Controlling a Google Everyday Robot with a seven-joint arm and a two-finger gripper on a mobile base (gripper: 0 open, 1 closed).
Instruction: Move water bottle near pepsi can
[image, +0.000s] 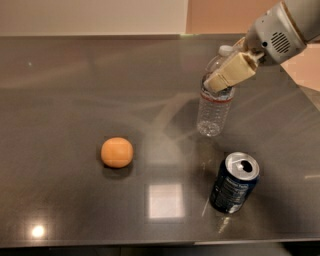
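Observation:
Next, I release the water bottle, now hanging tilted just above the table, from my gripper on the table (204, 167), setting it close beside the pepsi can, on the side that faces the orange.
The water bottle (214, 102) is a clear plastic bottle with a white cap and a dark band with a red stripe. It hangs tilted just above the dark table (70, 90), right of centre. My gripper (226, 75) reaches in from the upper right and is shut on the bottle's upper body, its tan finger (231, 73) lying across the front. The pepsi can (234, 183) is dark navy with a silver top. It stands upright near the front right of the table, a short way in front of the bottle.
A round orange fruit (117, 152) lies on the table left of centre. The table's right edge runs diagonally past my arm (280, 32). A bright light reflection (165, 201) sits on the surface near the front edge.

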